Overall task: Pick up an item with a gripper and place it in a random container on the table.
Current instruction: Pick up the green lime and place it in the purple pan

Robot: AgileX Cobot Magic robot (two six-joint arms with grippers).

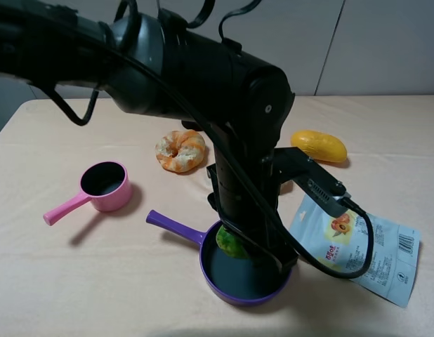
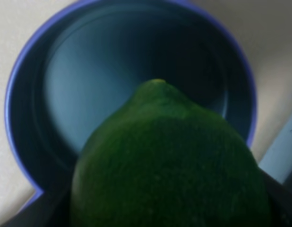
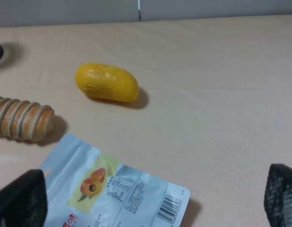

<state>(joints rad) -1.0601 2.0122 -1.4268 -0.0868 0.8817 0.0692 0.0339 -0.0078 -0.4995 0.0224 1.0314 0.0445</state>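
My left gripper is going to the purple frying pan's dark bottom (image 1: 238, 256) (image 2: 122, 171). It will let go of the green toy fruit, now low over the pan's far part, there, a little toward the pan's handle.
My left gripper (image 1: 251, 244) is shut on the green toy fruit (image 1: 229, 246) and holds it low over the far-left part of the purple frying pan (image 1: 224, 293). In the left wrist view the green fruit (image 2: 169, 161) fills the lower frame, with the pan's dark inside and purple rim (image 2: 16, 90) right beneath it. I cannot tell whether the fruit touches the pan. The pan's handle (image 1: 173, 226) points left. My right gripper (image 3: 153, 198) is open and empty above the table (image 3: 221, 104), over the snack bag's edge. It is out of the exterior high view.
A pink saucepan (image 1: 104, 186) stands at the left. A bread ring (image 1: 180, 150) lies behind the pan. A yellow mango-shaped fruit (image 1: 319, 146) (image 3: 107, 82) lies at the back right. A pale blue snack bag (image 1: 364, 249) (image 3: 117, 194) lies right of the pan.
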